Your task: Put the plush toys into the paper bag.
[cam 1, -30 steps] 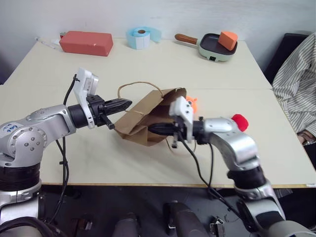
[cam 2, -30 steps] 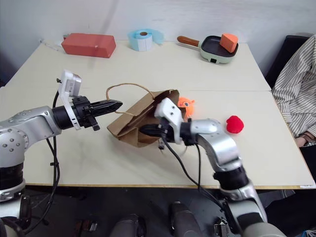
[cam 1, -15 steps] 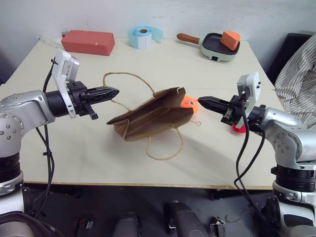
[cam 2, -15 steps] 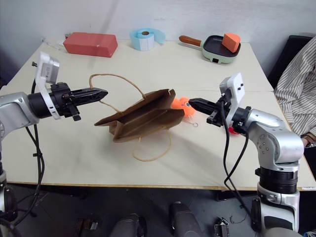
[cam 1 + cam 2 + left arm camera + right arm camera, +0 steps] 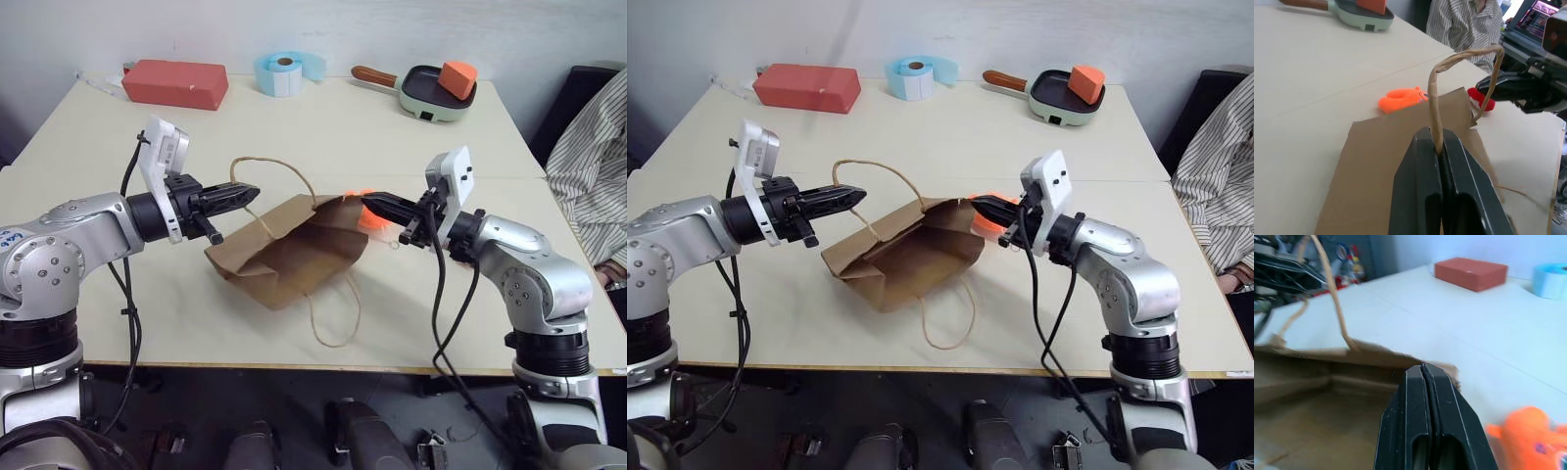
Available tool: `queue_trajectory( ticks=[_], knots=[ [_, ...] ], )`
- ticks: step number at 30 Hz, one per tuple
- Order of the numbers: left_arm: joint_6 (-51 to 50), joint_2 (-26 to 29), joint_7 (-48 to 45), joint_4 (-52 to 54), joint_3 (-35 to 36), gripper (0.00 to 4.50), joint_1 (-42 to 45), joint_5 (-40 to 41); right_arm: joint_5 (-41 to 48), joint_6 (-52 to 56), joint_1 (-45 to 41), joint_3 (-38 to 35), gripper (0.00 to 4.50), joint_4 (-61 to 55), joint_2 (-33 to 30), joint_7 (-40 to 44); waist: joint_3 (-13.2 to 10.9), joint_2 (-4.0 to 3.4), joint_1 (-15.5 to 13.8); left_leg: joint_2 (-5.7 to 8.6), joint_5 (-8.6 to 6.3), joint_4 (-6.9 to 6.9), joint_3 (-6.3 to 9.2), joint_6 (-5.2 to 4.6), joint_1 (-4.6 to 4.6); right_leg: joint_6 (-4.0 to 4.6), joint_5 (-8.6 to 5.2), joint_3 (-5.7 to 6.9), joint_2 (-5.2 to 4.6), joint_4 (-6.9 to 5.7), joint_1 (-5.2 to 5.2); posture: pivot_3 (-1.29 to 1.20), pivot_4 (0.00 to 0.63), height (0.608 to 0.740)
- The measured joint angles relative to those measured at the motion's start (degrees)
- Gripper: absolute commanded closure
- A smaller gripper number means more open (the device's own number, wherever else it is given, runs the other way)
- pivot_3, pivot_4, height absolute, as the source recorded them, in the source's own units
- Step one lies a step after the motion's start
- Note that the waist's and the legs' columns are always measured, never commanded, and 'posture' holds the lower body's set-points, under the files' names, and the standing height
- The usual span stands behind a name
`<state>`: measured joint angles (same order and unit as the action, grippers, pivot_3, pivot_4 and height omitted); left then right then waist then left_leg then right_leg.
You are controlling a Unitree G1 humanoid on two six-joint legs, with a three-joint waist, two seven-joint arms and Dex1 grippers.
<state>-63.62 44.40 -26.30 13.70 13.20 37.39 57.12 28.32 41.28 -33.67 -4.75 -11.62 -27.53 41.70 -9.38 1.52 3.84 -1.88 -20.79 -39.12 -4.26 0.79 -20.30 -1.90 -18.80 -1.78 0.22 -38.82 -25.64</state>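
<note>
The bag's opening is wide open as my left gripper holds up the bag's cord handle. Next, my right gripper leaves the bag's rim and takes the orange plush toy (image 5: 987, 229).
The brown paper bag (image 5: 284, 250) lies on its side on the table, mouth toward my right arm. My left gripper (image 5: 250, 192) is shut on one twisted cord handle (image 5: 1436, 93) and holds it up. The other handle (image 5: 338, 313) lies loose on the table. My right gripper (image 5: 370, 204) is shut, and its tip touches the raised rim of the bag's mouth (image 5: 1376, 355). The orange plush toy (image 5: 986, 221) lies just behind that gripper, outside the bag. The red plush toy (image 5: 1480, 100) rests on the table to the right of the bag.
At the table's far edge stand a red box (image 5: 176, 80), a blue tape roll (image 5: 282, 73) and a green pan (image 5: 426, 98) holding an orange wedge block (image 5: 454, 76). A person in a striped shirt (image 5: 588, 166) sits at the right.
My right gripper moved left from beside the orange toy to the bag's rim. The mouth end of the bag now stands higher. My left gripper still grips the handle.
</note>
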Motion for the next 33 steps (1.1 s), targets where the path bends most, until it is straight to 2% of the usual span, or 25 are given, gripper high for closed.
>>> queue_trajectory(
  ticks=[1,4,9,15,19,22,27,30,33],
  knots=[
    [0.0,0.0,0.0,-0.1,0.2,4.50,0.0,-0.2,-1.5,-1.7,-0.5,0.6,4.46,2.9,-0.7,0.1,0.0,0.00,0.1,0.00,0.00,0.00,-0.01,0.00,0.01,0.00,0.00,-0.02,0.00,0.03,0.00,0.00,0.150,0.740],
    [0.2,0.1,-0.1,-0.7,0.4,4.50,0.0,-1.1,-5.0,-4.3,-3.9,1.2,3.86,14.8,-0.8,-1.0,0.0,0.00,0.5,0.03,0.02,-0.01,-0.04,-0.01,0.04,0.00,0.00,-0.05,0.00,0.00,0.00,0.00,0.150,0.740],
    [0.6,0.0,-0.6,-0.8,0.4,4.50,0.0,-1.8,-8.7,-7.9,-10.6,1.5,2.16,31.6,2.0,-3.5,0.0,-0.01,1.1,0.00,0.05,0.01,-0.05,0.03,0.04,0.00,0.00,-0.05,0.03,-0.10,-0.02,0.00,0.150,0.740],
    [1.1,-0.1,-0.9,-0.8,0.4,4.50,0.0,-2.6,-13.4,-13.3,-15.2,4.5,0.13,43.6,7.3,-4.9,0.0,-0.03,1.1,0.00,0.07,0.00,-0.05,0.04,0.04,0.00,0.00,-0.06,0.03,-0.26,-0.02,0.00,0.150,0.740],
    [1.1,-0.1,-1.0,-0.8,0.4,4.50,0.0,-3.2,-17.2,-16.9,-17.8,5.7,0.13,50.7,8.9,-6.6,0.0,-0.03,1.1,0.00,0.07,-0.01,-0.05,0.04,0.04,0.00,0.00,-0.04,0.02,-0.26,-0.01,0.00,0.150,0.740],
    [1.1,-0.5,-1.0,-0.8,0.5,4.50,0.0,-3.3,-18.1,-19.3,-17.9,5.4,0.73,53.4,9.1,-7.5,0.0,-0.04,1.2,0.00,0.07,-0.01,-0.05,0.04,0.04,0.00,0.00,-0.04,0.02,-0.28,-0.01,0.00,0.150,0.740],
    [1.1,-1.2,-0.9,-0.9,0.5,4.50,0.0,-3.4,-16.5,-18.7,-13.9,3.0,2.43,46.2,8.6,-7.3,0.0,-0.04,0.9,-0.01,0.07,0.00,-0.04,0.04,0.02,0.00,0.00,-0.03,0.02,-0.29,-0.01,0.00,0.150,0.740],
    [1.2,-2.0,-0.7,-1.0,0.6,4.50,0.3,-3.4,-12.2,-14.2,-7.8,-0.7,3.40,33.8,6.4,-6.9,0.0,-0.05,0.5,-0.01,0.07,-0.01,-0.02,0.03,-0.04,0.00,0.00,-0.02,0.01,-0.24,-0.02,0.00,0.150,0.740],
    [1.1,-3.1,-0.5,-1.3,1.0,4.50,0.8,-3.4,-4.1,-5.8,0.9,-6.8,4.13,14.4,-0.5,-4.3,-0.1,-0.10,-0.7,-0.01,0.05,0.01,0.06,0.01,-0.09,-0.01,0.00,-0.02,0.01,-0.14,-0.01,0.00,0.150,0.740]
  ],
)
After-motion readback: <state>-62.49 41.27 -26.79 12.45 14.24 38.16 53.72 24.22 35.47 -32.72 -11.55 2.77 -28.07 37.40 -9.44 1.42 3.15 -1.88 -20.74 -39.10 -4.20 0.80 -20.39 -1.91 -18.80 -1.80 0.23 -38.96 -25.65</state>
